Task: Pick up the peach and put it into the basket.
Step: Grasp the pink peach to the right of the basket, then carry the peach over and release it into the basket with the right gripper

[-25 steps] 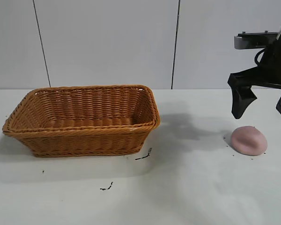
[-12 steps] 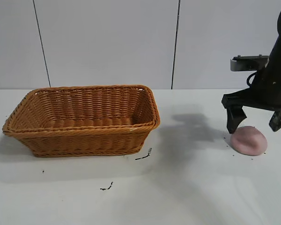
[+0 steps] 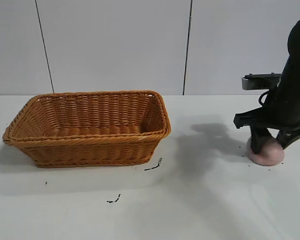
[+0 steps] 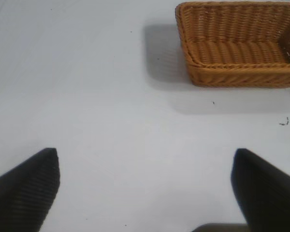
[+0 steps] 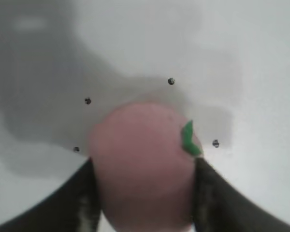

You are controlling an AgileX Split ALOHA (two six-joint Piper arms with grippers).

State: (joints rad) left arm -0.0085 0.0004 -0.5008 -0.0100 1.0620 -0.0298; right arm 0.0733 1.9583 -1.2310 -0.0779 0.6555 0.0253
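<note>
The robot's right gripper needs to release the peach inside the wicker basket [image 3: 108, 128] behind the basket's front rim, slightly toward the bare table.
The pale-pink peach [image 3: 266, 155] lies on the white table at the right, far from the orange-brown wicker basket [image 3: 90, 146] at the left. My right gripper [image 3: 273, 143] is down over the peach, one finger on each side of it. In the right wrist view the peach [image 5: 142, 159], with a small green leaf [image 5: 187, 137], fills the gap between the two black fingers, and both touch its sides. My left gripper [image 4: 145, 181] is open and empty over bare table, with the basket [image 4: 241, 75] farther off. The left arm is out of the exterior view.
The white table [image 3: 200, 200] has small black specks [image 3: 153, 166] in front of the basket and round the peach. A grey panelled wall [image 3: 115, 45] stands behind. The stretch of table between basket and peach is bare.
My right gripper has come down from above and behind the peach until its fingers straddle it, and they have closed in against its sides. The peach and basket have not moved.
</note>
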